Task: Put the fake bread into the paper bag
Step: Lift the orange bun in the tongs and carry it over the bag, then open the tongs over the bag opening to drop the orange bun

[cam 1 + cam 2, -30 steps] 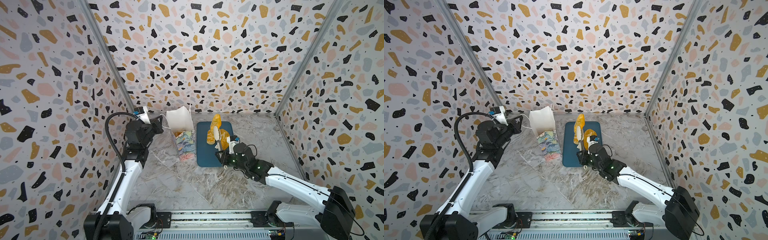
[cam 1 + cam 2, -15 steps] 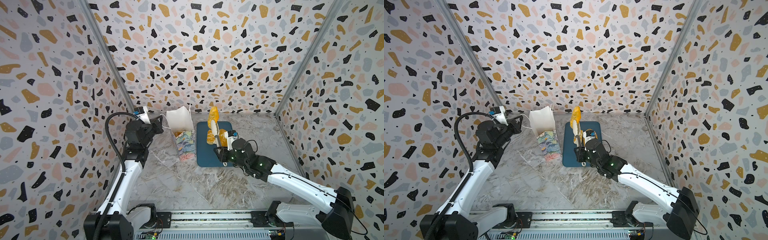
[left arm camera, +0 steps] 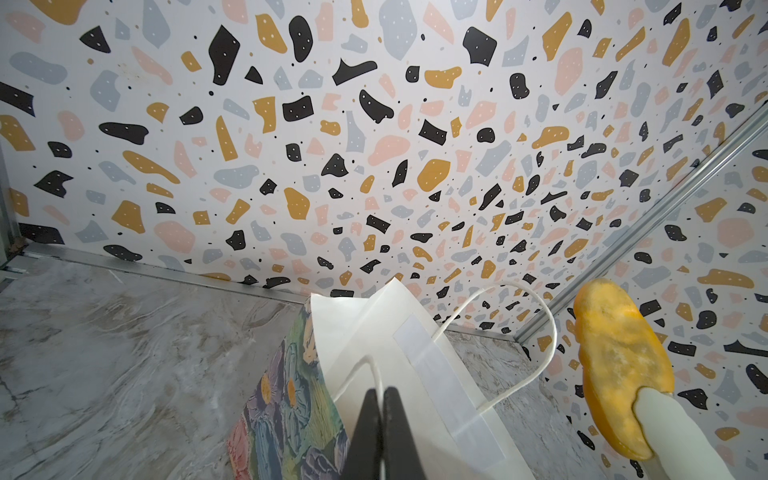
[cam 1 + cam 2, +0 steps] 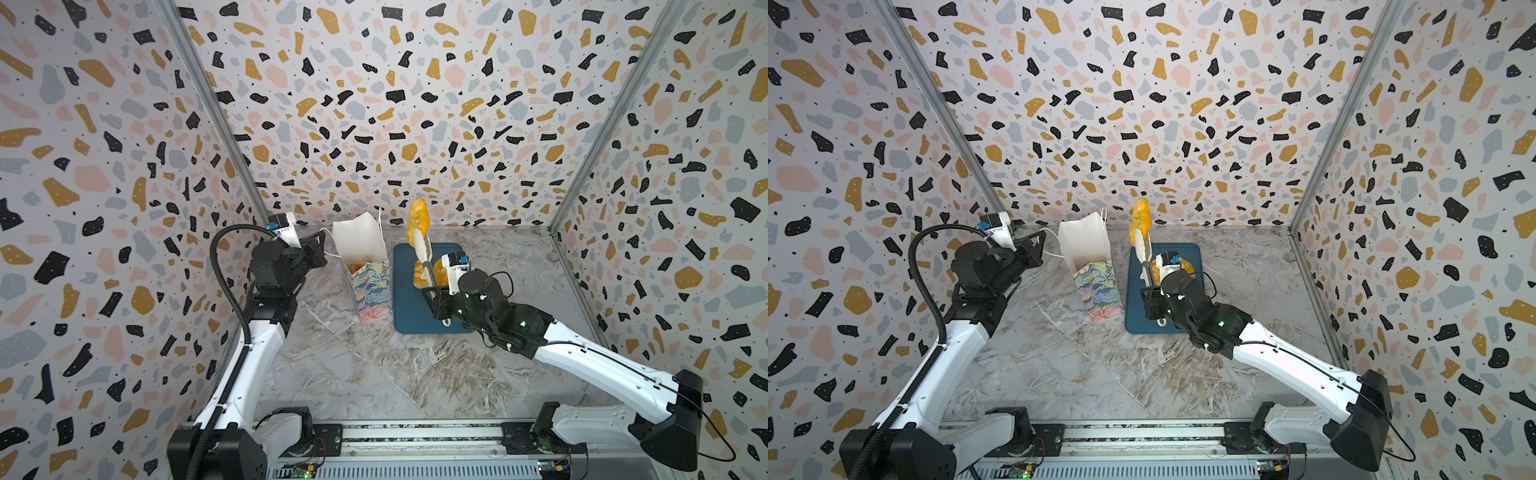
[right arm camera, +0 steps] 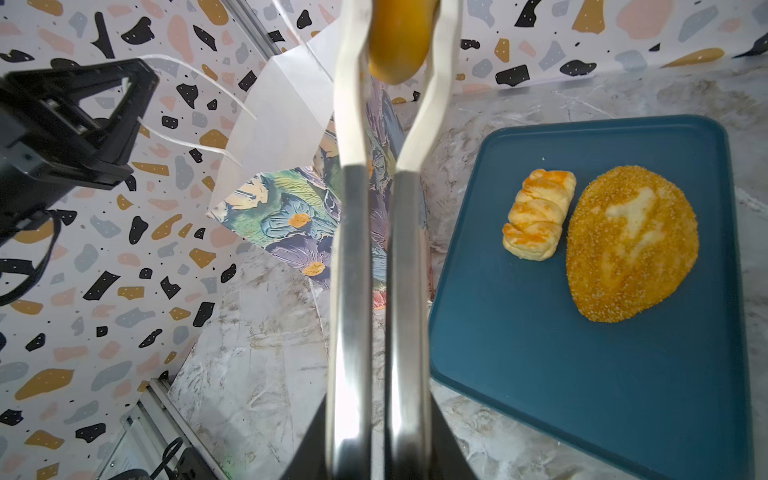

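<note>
My right gripper should release the tongs' golden fake bread above the paper bag (image 4: 352,258), over its white opening.
The paper bag (image 4: 368,286) (image 4: 1098,286) stands upright, floral outside and white inside, left of the tray. My left gripper (image 3: 380,392) (image 4: 320,249) is shut on the bag's white cord handle (image 3: 372,368) and holds the mouth open. My right gripper (image 5: 378,415) (image 4: 436,299) is shut on metal tongs (image 5: 353,249) with white tips. The tongs pinch a golden fake bread (image 4: 417,218) (image 4: 1140,220) (image 3: 619,365) high in the air, just right of the bag's mouth. Something golden (image 4: 355,268) shows inside the bag.
A dark-blue tray (image 5: 582,374) (image 4: 415,316) lies right of the bag. On it are a plaited pastry (image 5: 538,214) and a seeded oval loaf (image 5: 631,245). Patterned walls close in the back and both sides of the marble floor.
My right arm has lifted the tongs and the bread up off the tray and a little leftward, toward the bag. My left gripper and the bag have stayed still.
</note>
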Controlling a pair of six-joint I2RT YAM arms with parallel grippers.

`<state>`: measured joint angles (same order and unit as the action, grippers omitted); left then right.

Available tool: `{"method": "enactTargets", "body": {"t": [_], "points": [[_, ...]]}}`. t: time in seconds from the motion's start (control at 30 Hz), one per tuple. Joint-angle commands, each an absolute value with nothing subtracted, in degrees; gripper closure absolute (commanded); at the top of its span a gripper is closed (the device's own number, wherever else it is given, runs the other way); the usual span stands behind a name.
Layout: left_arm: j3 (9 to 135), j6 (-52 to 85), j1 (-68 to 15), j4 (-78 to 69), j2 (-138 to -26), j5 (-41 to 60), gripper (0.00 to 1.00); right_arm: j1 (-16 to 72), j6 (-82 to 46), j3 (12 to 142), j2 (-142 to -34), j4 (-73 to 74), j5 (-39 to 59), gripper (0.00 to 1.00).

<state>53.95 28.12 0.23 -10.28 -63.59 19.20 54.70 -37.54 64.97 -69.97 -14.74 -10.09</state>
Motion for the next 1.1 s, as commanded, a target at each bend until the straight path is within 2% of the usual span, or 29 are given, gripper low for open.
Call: {"method": "enactTargets", "body": {"t": [0.0, 0.57, 1.07], "points": [[54.84, 28.02, 0.00, -12.92, -62.91, 19.90, 1.00, 56.11, -34.60, 70.07, -70.03, -14.80, -12.80, 0.90], [54.79, 28.04, 0.00, -12.97, -63.01, 20.02, 1.00, 63.53, -27.91, 86.11, -80.93, -21.22, -17.33, 0.90], [54.76, 28.13, 0.00, -12.92, -63.01, 20.11, 1.00, 65.28, -25.32, 97.95, -92.26, -32.36, -19.40, 0.90]]}}
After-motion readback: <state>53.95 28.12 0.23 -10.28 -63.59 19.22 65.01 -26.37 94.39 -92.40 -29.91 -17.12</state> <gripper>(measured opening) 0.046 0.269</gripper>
